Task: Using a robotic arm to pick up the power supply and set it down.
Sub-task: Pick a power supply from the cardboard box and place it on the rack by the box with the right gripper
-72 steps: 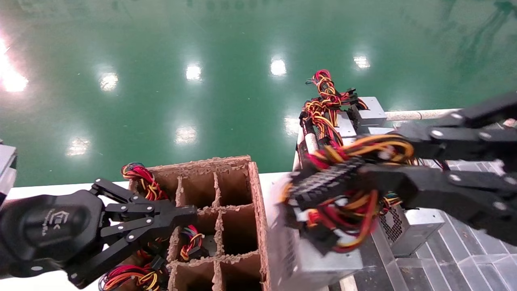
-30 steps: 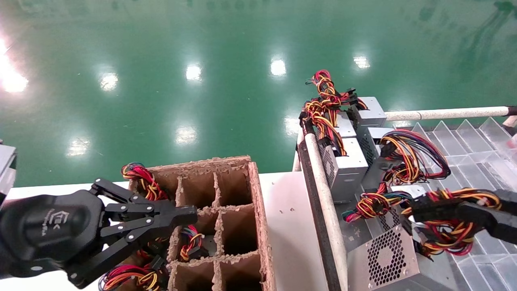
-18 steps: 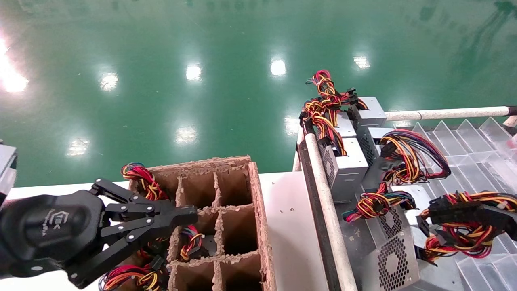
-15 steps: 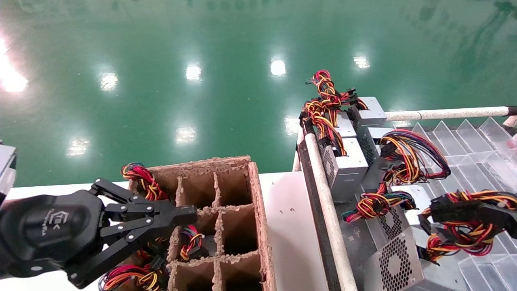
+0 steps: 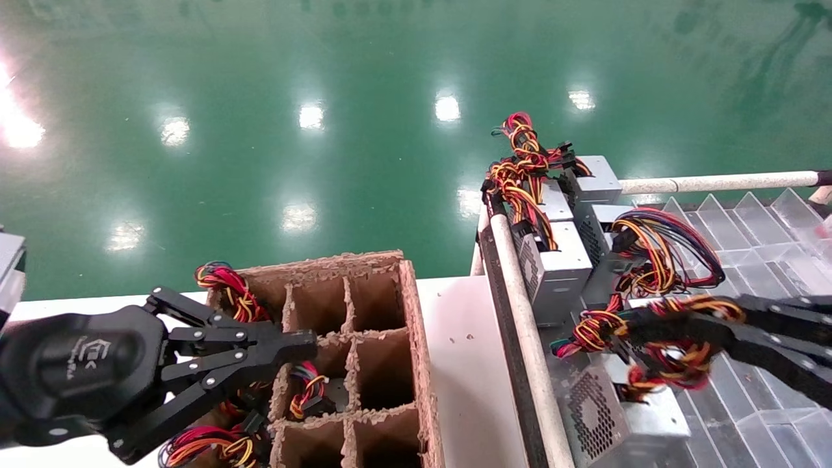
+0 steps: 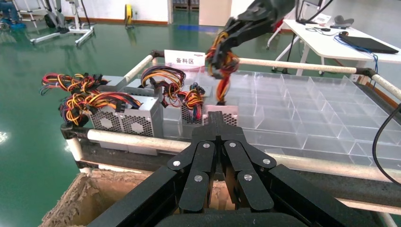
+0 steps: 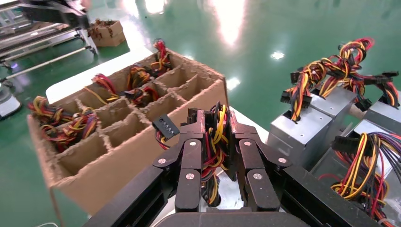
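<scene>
The silver power supply, which now hangs tilted under its wires, will be put down by my right gripper beside the white rail [image 5: 583,343], just in front of the standing power supplies.
My right gripper [image 5: 640,325] is shut on the red, yellow and black wire bundle [image 7: 213,142] of a silver power supply [image 5: 601,416]. The box hangs tilted under the bundle, just right of the white rail, its honeycomb vent facing me. Whether it touches the tray I cannot tell. The left wrist view shows the same gripper [image 6: 222,52] far off, wires trailing down to the power supply [image 6: 229,109]. My left gripper [image 5: 305,341] is shut and empty, parked over the cardboard box [image 5: 390,305].
The cardboard box [image 7: 118,137] has divided cells, some holding wired units. Several more power supplies [image 5: 556,273] stand at the far left of the clear divided tray [image 5: 747,240]. A white padded rail [image 5: 526,338] edges the tray beside the white table [image 5: 461,364].
In the last half second my right gripper moved left with the wire bundle, and the power supply swung left toward the rail. The left arm has not moved.
</scene>
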Action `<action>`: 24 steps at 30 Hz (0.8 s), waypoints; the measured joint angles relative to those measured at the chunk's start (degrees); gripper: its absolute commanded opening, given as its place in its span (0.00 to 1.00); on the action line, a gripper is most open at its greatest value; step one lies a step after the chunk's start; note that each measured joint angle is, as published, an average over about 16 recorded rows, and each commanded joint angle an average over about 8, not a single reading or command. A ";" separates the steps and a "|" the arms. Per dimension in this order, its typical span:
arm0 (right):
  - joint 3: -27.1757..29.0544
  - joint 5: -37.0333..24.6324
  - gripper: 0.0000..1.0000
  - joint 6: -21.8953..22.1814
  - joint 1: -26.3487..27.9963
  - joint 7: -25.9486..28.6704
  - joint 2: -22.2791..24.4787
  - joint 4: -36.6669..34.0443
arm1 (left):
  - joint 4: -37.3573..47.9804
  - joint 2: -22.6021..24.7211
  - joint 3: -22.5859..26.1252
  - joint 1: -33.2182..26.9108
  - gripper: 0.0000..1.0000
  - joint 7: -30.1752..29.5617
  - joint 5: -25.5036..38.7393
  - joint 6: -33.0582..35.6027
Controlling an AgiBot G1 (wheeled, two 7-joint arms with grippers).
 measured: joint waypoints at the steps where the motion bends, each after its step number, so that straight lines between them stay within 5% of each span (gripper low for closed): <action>1: 0.00 -0.07 0.00 0.03 0.03 -0.02 -0.97 -0.87 | 0.00 0.00 0.00 0.00 0.00 0.00 0.00 0.00; 24: 1.22 -5.32 0.00 -5.51 7.08 -1.81 -21.27 -23.73 | 0.00 0.00 0.00 0.00 0.00 0.00 0.00 0.00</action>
